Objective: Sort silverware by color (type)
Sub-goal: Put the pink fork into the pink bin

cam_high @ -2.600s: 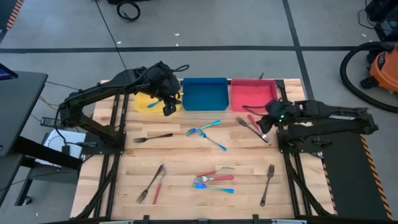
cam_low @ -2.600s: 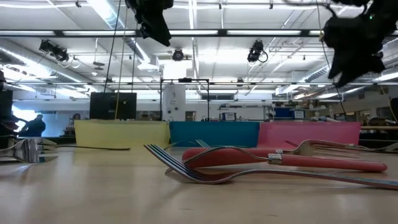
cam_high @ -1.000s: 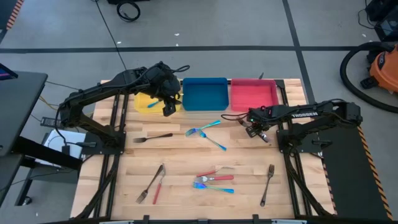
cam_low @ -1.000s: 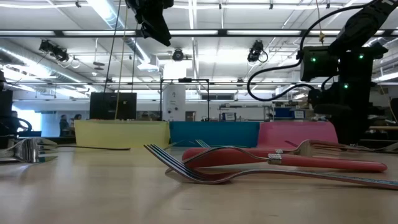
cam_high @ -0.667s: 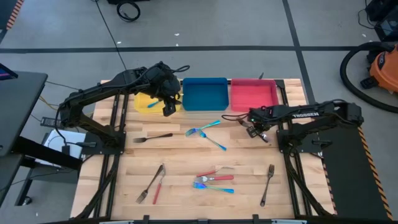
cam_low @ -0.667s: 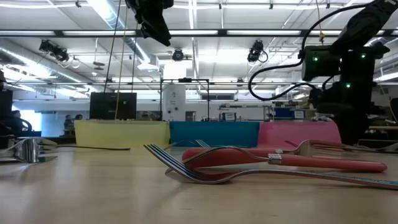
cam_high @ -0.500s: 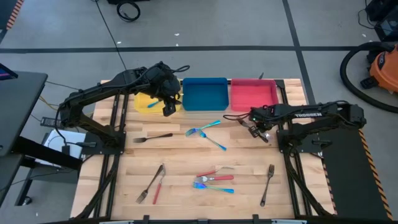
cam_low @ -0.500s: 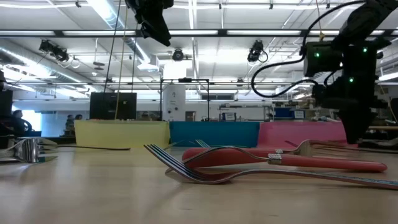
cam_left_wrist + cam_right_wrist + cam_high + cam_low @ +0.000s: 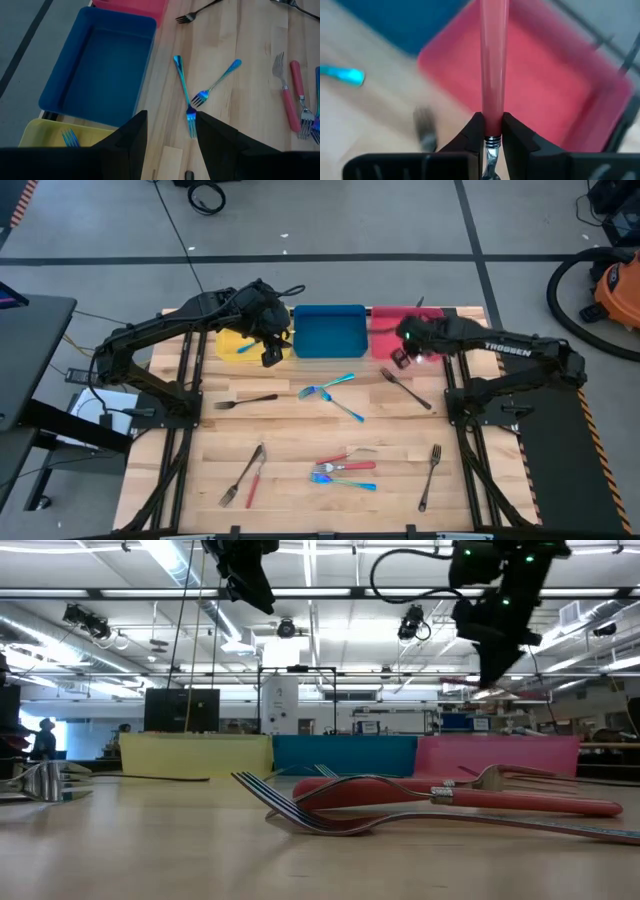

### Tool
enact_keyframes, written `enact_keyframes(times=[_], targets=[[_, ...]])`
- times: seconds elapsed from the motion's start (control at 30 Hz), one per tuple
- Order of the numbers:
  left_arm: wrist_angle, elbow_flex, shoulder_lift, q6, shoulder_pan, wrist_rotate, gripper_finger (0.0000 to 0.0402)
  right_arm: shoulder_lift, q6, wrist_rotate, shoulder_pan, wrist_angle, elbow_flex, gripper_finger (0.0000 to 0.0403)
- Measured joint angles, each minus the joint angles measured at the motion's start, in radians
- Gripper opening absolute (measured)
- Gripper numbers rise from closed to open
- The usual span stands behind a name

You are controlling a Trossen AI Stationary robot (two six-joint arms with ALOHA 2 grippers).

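Note:
My right gripper will let go of the red-handled piece of silverware on the middle of the red tray's bottom (image 9: 413,333) (image 9: 529,76).
My right gripper (image 9: 404,356) hangs by the red tray's (image 9: 428,321) near left corner. It is shut on a red-handled piece of silverware (image 9: 493,55), whose handle reaches out over the tray. My left gripper (image 9: 170,145) stands open and empty high over the yellow tray's (image 9: 232,340) right edge. A blue fork (image 9: 69,137) lies in that tray. Two blue forks (image 9: 333,393), dark forks (image 9: 406,388) (image 9: 245,401) (image 9: 430,474) and a red and blue cluster (image 9: 344,471) lie flat on the wood. My right gripper pinches the red handle at its end next to the metal neck (image 9: 493,124) between its two fingers. The handle runs straight on ahead of the fingertips, along them. The piece is lifted clear of the table, above the red tray's near edge.
The blue tray (image 9: 328,330) stands between the yellow tray and the red one at the far edge. A dark fork and a red-handled knife (image 9: 246,476) lie near the front left. Bare wood shows in the middle left and at the front right.
My right gripper has taken the red-handled piece from beside the dark fork. It has risen and gone toward the far edge, up to the red tray. The dark fork stays where it lay.

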Motion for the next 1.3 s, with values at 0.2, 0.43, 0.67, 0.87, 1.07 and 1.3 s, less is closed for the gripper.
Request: enact_keyframes(times=[0.2,0.43,0.67,0.87,1.07,1.3], targets=[[-0.041,0.000,0.000,-0.001,0.000,0.000,0.0167,0.049,-0.222,0.001,-0.163,0.109,0.043,0.0047],[-0.101,0.000,0.000,-0.003,0.000,0.000,0.0167,0.139,-0.385,-0.093,-0.314,0.175,0.043,0.0047],[-0.102,0.000,0.000,0.040,0.002,0.000,0.0167,0.271,-0.538,-0.133,-0.365,0.226,0.042,0.0049],[-0.103,0.000,0.000,0.042,0.002,0.000,0.0167,0.361,-0.578,-0.147,-0.381,0.236,0.042,0.0050],[-0.107,0.000,0.000,0.042,0.002,0.000,0.0167,0.442,-0.585,-0.147,-0.395,0.235,0.042,0.0051],[-0.109,0.000,0.000,0.042,0.002,0.000,0.0167,0.496,-0.590,-0.103,-0.391,0.223,0.042,0.0058]])
